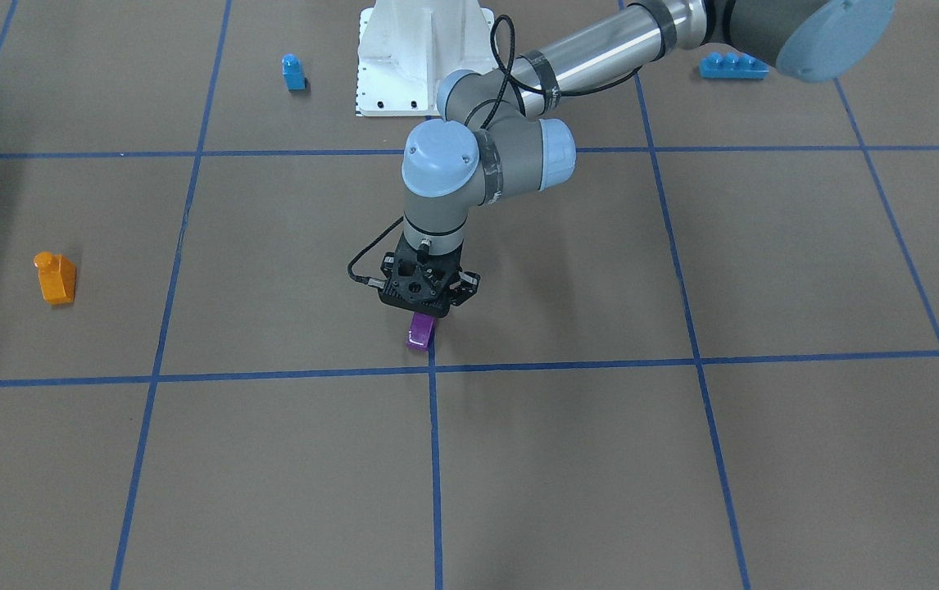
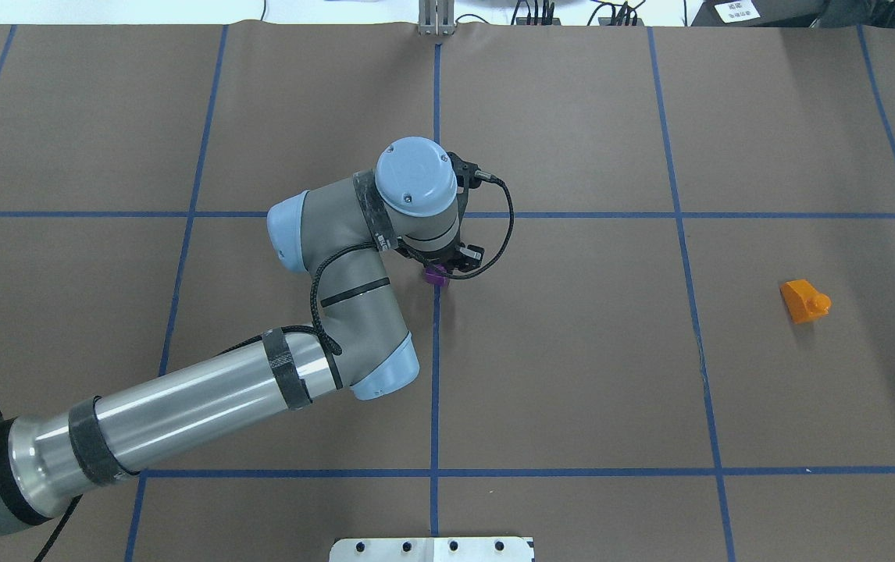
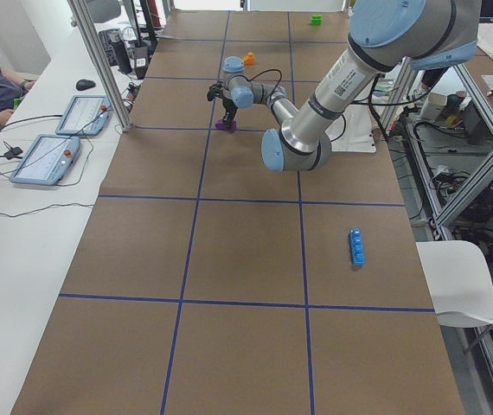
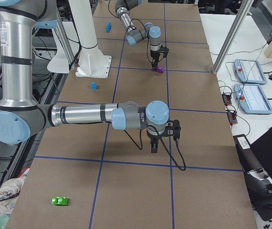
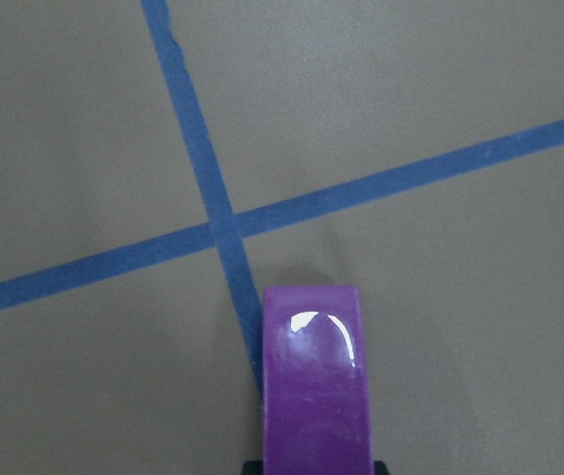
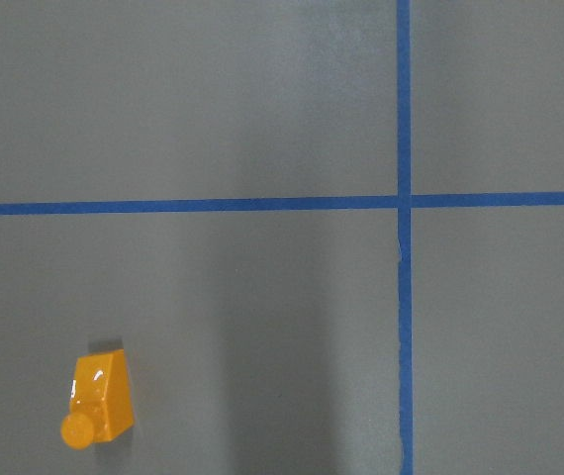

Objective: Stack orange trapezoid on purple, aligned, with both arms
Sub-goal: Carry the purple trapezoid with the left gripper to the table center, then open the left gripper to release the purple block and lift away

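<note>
The orange trapezoid is next for my right gripper, which should go to it and close on its sides (image 1: pixel 53 269) (image 6: pixel 96 404) near the round stud, so that its flat end still sticks out.
The orange trapezoid (image 1: pixel 56 279) lies alone on the brown table, far to the robot's right (image 2: pixel 804 300), and shows low left in the right wrist view (image 6: pixel 99 401). My left gripper (image 1: pixel 422 321) points down at the table's middle, shut on the purple block (image 1: pixel 419 334), which fills the bottom of the left wrist view (image 5: pixel 317 396) beside a blue tape crossing. I cannot tell whether the block touches the table. My right gripper (image 4: pixel 153 145) shows only in the exterior right view, hanging above the table; I cannot tell if it is open or shut.
A small blue single-stud block (image 1: pixel 293 72) and a long blue brick (image 1: pixel 733 65) lie near the white base pedestal (image 1: pixel 412 57). A green block (image 4: pixel 59 201) sits at the table's far right end. Operator tablets (image 3: pixel 52 160) lie on a side bench.
</note>
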Available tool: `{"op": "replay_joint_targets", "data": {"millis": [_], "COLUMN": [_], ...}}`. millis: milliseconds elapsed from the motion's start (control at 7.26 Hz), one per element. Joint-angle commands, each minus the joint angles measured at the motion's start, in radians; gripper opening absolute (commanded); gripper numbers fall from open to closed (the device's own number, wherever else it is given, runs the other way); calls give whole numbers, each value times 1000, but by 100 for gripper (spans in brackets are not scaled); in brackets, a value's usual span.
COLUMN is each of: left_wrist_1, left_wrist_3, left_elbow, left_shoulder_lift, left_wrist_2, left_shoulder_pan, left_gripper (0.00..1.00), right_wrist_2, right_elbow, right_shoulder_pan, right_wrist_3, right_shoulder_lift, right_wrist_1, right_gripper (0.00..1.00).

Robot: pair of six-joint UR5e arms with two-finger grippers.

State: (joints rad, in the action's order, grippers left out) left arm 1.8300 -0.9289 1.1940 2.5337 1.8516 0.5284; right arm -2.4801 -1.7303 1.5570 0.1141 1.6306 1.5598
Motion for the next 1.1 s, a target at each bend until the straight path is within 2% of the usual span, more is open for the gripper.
{"op": "replay_joint_targets", "data": {"millis": [0, 275, 413, 551, 826, 964], "left_wrist_1": [20, 12, -27, -137, -321, -383], "left_wrist_3": [-1, -4, -2, 1, 12, 27], "left_elbow": [4, 45, 103, 166, 339, 398], "left_shoulder_lift": [0, 2, 0, 2, -19, -30], "left_wrist_2": [0, 9, 9, 21, 43, 44], "left_shoulder_pan": [2, 36, 54, 76, 111, 125], "left_gripper": [100, 100, 100, 100, 100, 100], "right_wrist_2": [3, 21, 73, 105, 163, 182], "right_elbow": [-2, -17, -43, -73, -91, -94], "right_shoulder_pan": [0, -9, -32, -81, -237, -311], "right_wrist_3": [-2, 9, 34, 181, 428, 537], "right_shoulder_lift": [0, 0, 11, 26, 107, 110], "right_wrist_1": [-3, -4, -47, -149, -425, -502], "right_gripper": [100, 100, 100, 100, 100, 100]}}
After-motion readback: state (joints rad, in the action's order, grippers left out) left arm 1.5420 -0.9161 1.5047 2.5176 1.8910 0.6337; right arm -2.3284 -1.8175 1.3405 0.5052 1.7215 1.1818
